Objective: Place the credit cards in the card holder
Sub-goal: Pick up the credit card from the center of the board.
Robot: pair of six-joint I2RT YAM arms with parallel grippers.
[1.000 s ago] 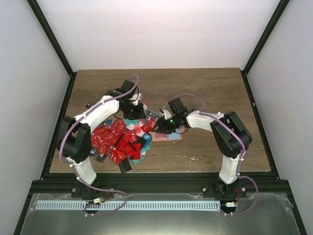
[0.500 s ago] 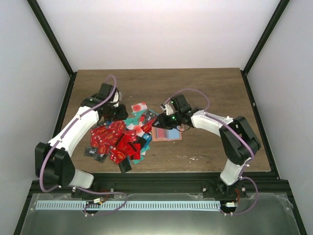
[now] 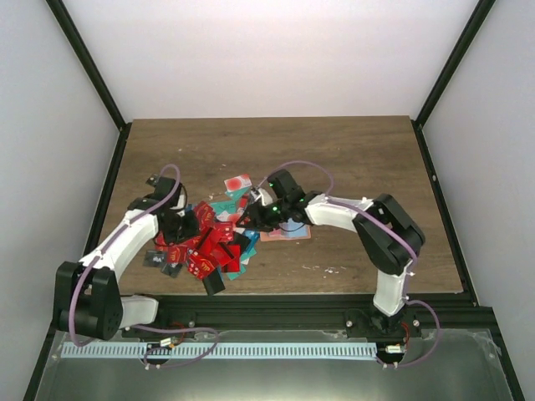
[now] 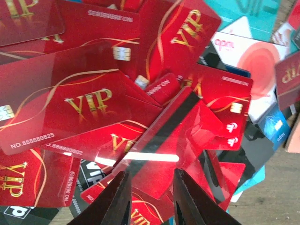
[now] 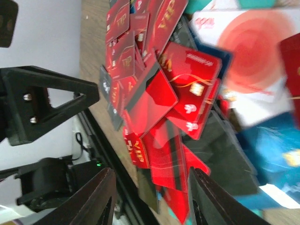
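Note:
My right gripper is to take hold of the black-striped red card by its corner [image 3: 220,239] [image 5: 174,101] next, beside the red card with the gold chip.
The credit cards [image 3: 205,238] lie in a loose heap, mostly red, with some teal and black. A white card with a red spot [image 3: 238,182] lies apart at the back. The salmon-pink card holder [image 3: 286,233] lies flat right of the heap, partly under my right arm. My left gripper [image 3: 179,225] hovers over the heap's left side, open and empty; in the left wrist view [image 4: 151,201] its fingers straddle a red card with a black stripe [image 4: 164,140]. My right gripper [image 3: 254,216] is over the heap's right side, part open and empty [image 5: 150,201].
The wooden table [image 3: 351,159] is fenced by a black frame with white walls behind it. A black card [image 3: 212,282] lies near the front edge. My two arms reach in toward each other across the heap.
My left gripper has swung from the back of the heap to its left side, leaving the white red-spot card at the back. My right gripper has moved left from the holder over the heap.

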